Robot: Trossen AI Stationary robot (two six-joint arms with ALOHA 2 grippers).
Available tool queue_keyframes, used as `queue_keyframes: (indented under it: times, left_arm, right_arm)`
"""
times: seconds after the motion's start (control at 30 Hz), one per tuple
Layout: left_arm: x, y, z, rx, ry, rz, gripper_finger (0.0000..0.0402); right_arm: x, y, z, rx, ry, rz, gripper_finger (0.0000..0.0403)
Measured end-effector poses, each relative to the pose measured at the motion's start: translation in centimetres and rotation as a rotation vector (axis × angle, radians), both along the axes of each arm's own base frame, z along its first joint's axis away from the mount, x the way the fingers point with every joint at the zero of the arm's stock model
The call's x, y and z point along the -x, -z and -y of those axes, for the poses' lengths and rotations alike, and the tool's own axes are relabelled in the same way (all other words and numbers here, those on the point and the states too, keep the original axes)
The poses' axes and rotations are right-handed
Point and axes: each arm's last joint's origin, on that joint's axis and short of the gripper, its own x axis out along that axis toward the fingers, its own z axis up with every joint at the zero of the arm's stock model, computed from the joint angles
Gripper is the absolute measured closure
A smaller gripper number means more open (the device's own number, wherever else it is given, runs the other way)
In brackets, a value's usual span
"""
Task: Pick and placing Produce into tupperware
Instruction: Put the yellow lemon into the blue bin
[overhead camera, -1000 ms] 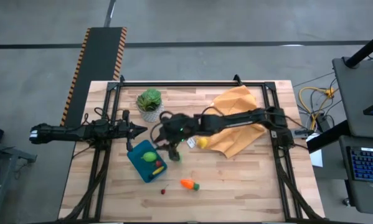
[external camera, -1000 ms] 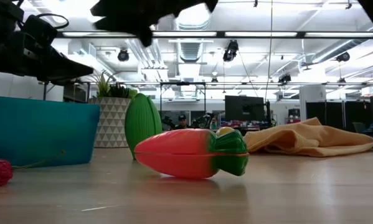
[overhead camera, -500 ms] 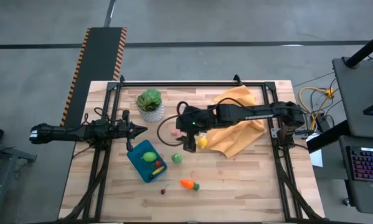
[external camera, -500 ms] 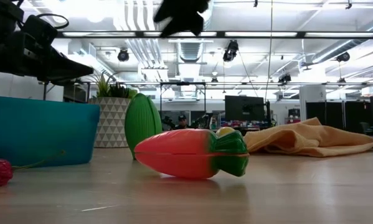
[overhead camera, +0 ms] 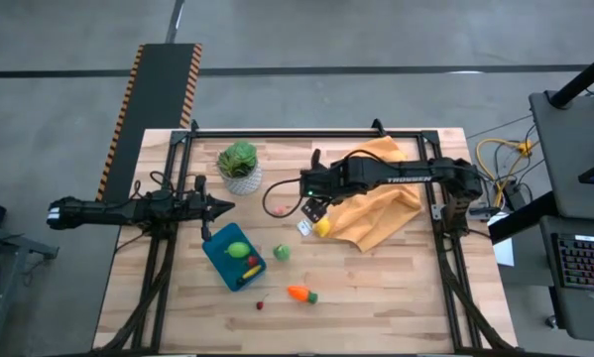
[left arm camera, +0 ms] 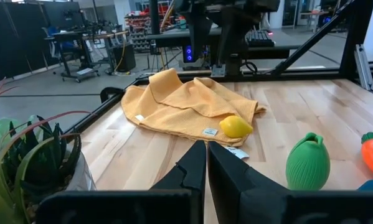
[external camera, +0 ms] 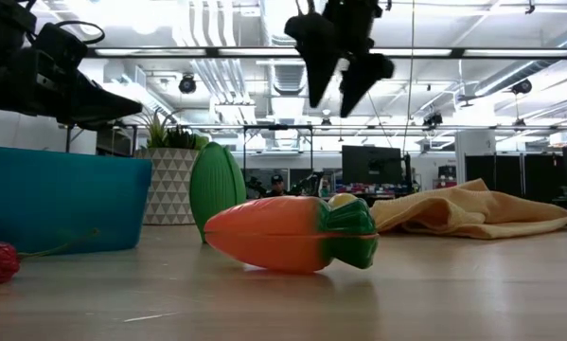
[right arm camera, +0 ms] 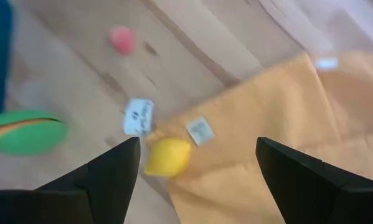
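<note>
Next, my right gripper should go to the yellow lemon at the orange cloth's edge and close on the lemon's middle (overhead camera: 322,227) (right arm camera: 168,157).
The teal tupperware (overhead camera: 227,266) sits near the table's middle-left and holds a green-yellow piece (overhead camera: 238,250) and smaller red and yellow bits. A green toy (overhead camera: 281,253) stands upright on the wood just right of it. The carrot (overhead camera: 300,294) and a red cherry (overhead camera: 261,303) lie nearer the near edge. A yellow lemon (overhead camera: 321,227) rests against the orange cloth's edge. My right gripper (overhead camera: 309,198) hangs open above the table, on the far side of the lemon (right arm camera: 167,155). My left gripper (overhead camera: 227,206) is shut, hovering on the far side of the tupperware.
A potted plant (overhead camera: 238,164) stands at the far side, left of the middle. The crumpled orange cloth (overhead camera: 381,198) covers the far right. A small pink bit (overhead camera: 280,210) and a white tag (overhead camera: 304,227) lie on the wood. Bare wood stretches along the near edge.
My right gripper has drawn away from the green toy beside the tupperware, moving up and toward the table's far right, and now hangs above the lemon's far side. The green toy has stayed standing where it was.
</note>
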Motion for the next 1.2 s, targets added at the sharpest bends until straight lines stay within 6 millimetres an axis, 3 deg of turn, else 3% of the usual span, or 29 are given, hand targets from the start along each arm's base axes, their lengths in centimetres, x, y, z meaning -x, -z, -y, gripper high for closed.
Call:
queue_keyframes:
  times: [0.2,0.47,1.2]
  left_arm:
    - [0.0,0.0,0.0,-0.003,0.000,0.000,0.0402]
    - [0.0,0.0,0.0,-0.002,0.000,0.000,0.0402]
    - [0.0,0.0,0.0,0.001,0.000,0.001,0.0402]
  right_arm:
    - [0.3,1.0,-0.2,-0.034,0.124,-0.021,0.0090]
    - [0.9,3.9,-0.6,-0.062,0.253,-0.059,0.0090]
    - [0.4,8.7,-3.8,-0.109,0.262,0.084,0.0089]
